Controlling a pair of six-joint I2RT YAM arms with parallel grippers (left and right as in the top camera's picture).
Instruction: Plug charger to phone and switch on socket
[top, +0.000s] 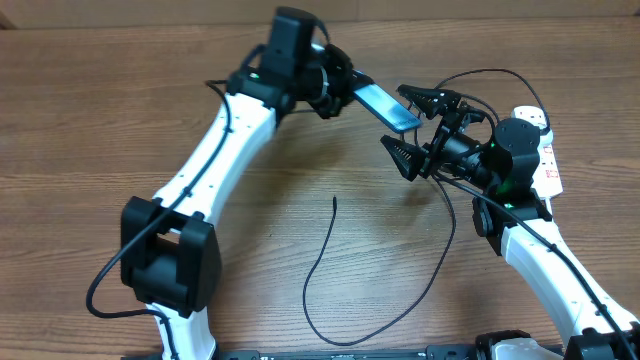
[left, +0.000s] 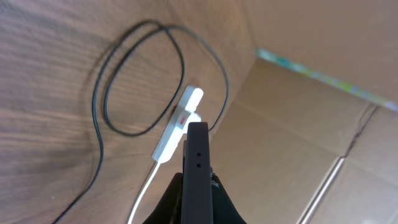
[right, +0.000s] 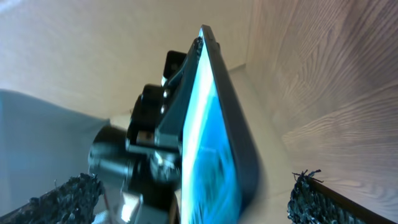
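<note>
Next, I close my right gripper on the tip (top: 335, 204) of the charger cable near the table's middle, as it plugs into the phone.
My left gripper (top: 338, 92) is shut on the phone (top: 386, 106) and holds it in the air, lit screen up, one end pointing at the right arm. In the left wrist view the phone (left: 198, 168) shows edge-on between the fingers. My right gripper (top: 412, 127) is open, its fingers on either side of the phone's free end; the phone's blue screen (right: 214, 149) fills the right wrist view between those fingers (right: 193, 202). The charger cable (top: 322, 255) lies loose on the table, its tip near the middle. The socket strip (top: 546, 150) lies at the far right, also seen in the left wrist view (left: 177, 124).
The black cable (top: 480, 75) loops round behind the right arm and beside the strip (left: 124, 81). The strip's white cord (left: 146, 193) runs toward the front. A cardboard wall (left: 311, 112) stands along the table's far side.
</note>
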